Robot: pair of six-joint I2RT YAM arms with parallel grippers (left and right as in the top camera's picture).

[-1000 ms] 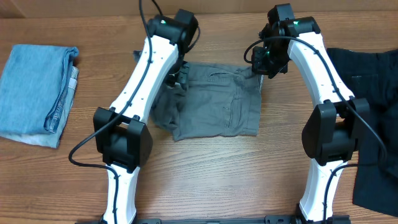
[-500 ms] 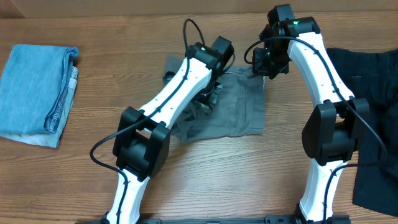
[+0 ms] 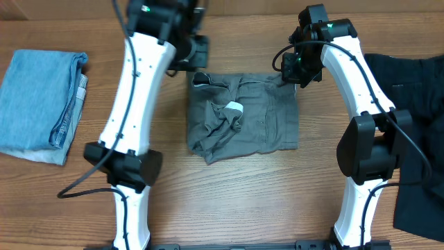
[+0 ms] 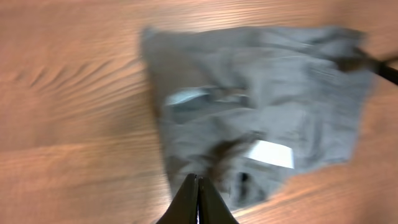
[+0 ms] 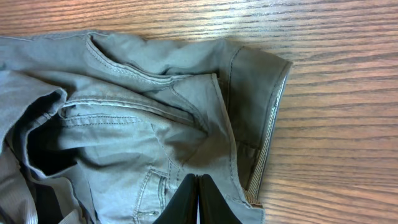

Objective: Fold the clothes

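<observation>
The grey shorts lie bunched beside the white label, so the robot's left gripper needs to grip the shorts' raised fold (image 3: 220, 110) there and pull the shorts flatter before folding.
The grey shorts (image 3: 244, 119) lie bunched in the middle of the table, their left part folded over so a white label (image 3: 234, 107) shows. They take up about half of the left wrist view (image 4: 261, 99), blurred, with bare wood around them, and fill most of the right wrist view (image 5: 143, 124), where seams and the striped waistband lining show. My left gripper (image 3: 200, 50) is raised beyond the shorts' far left corner; its jaws (image 4: 198, 186) are shut with nothing in them. My right gripper (image 3: 290, 75) sits at the shorts' far right corner. Its jaws (image 5: 197, 186) are shut, tips over the cloth, and no cloth shows between them.
A folded light-blue denim garment (image 3: 41, 104) lies at the left edge. A dark garment (image 3: 416, 125) is spread at the right edge. Bare wooden tabletop (image 3: 243, 187) runs in front of the shorts.
My left arm swept right across the shorts, then pulled back up and to the far left. The shorts' left part now lies folded over, narrower, label exposed. My right arm has not moved.
</observation>
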